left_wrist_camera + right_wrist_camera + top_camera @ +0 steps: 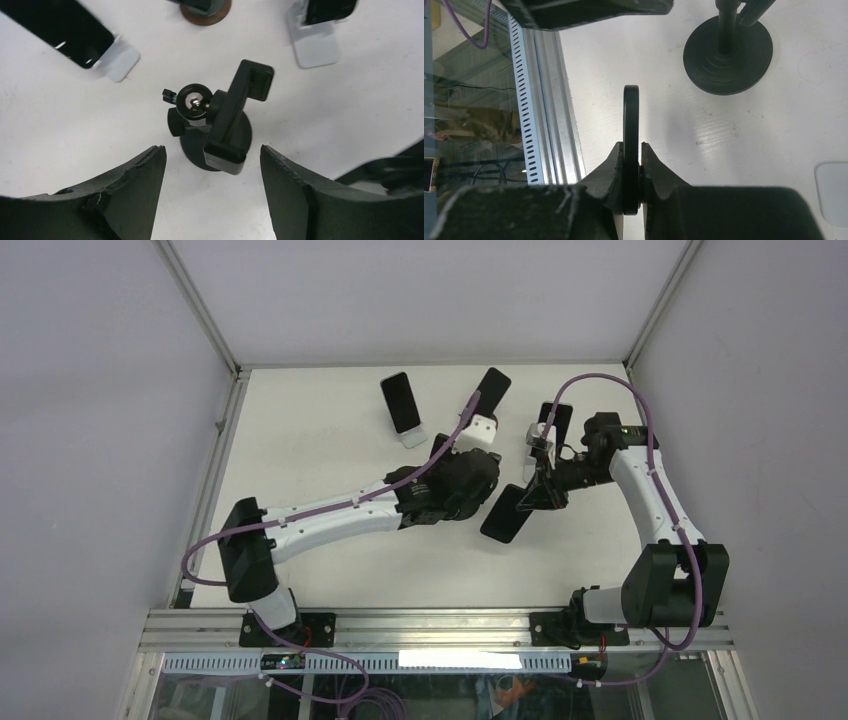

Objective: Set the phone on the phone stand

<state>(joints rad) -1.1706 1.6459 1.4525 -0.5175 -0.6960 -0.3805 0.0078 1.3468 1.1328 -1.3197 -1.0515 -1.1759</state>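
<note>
Next, I back my left gripper off and grip the arm's near end [225,159] before I place the phone, because the clamp arm slants between its open fingers.
The black phone stand [215,127], with a round base, a ball head and a clamp arm, stands on the white table right under my left gripper [212,167]. The left gripper is open and empty, one finger on each side of the stand and apart from it. In the top view the left gripper [462,472] hides most of the stand. My right gripper [631,165] is shut on the black phone [631,117], seen edge-on. In the top view the phone [508,515] hangs tilted from the right gripper [537,490], just right of the left gripper. The stand's base [728,55] shows in the right wrist view.
Three other phones lean on stands at the back of the table [402,405], [490,395], [553,422]. Two phones on white stands and one on a brown round base [206,12] lie beyond the black stand. The slotted metal rail [531,100] marks the near table edge.
</note>
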